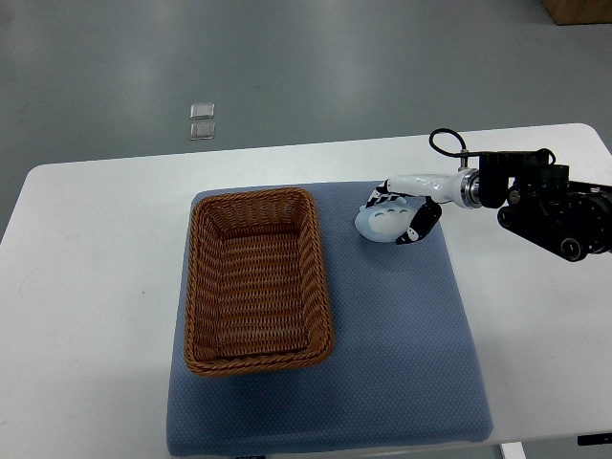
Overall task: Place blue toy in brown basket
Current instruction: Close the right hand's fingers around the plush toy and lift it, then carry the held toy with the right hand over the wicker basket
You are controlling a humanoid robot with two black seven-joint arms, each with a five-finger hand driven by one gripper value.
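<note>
Next, I let go of the blue toy with my right gripper in the far half of the brown basket (246, 251), toward the clear square items.
A pale blue toy (380, 223) sits on the blue mat (402, 344) at its upper right, just right of the brown wicker basket (256, 279). The basket is empty. My right hand (406, 210) comes in from the right edge and its white and black fingers (424, 223) curl around the toy's top and right side. The toy seems to rest on the mat. The left arm is out of view.
The mat lies on a white table (86, 287). Two small clear square items (202, 121) lie on the grey floor beyond the table. A brown box corner (579, 10) shows at top right.
</note>
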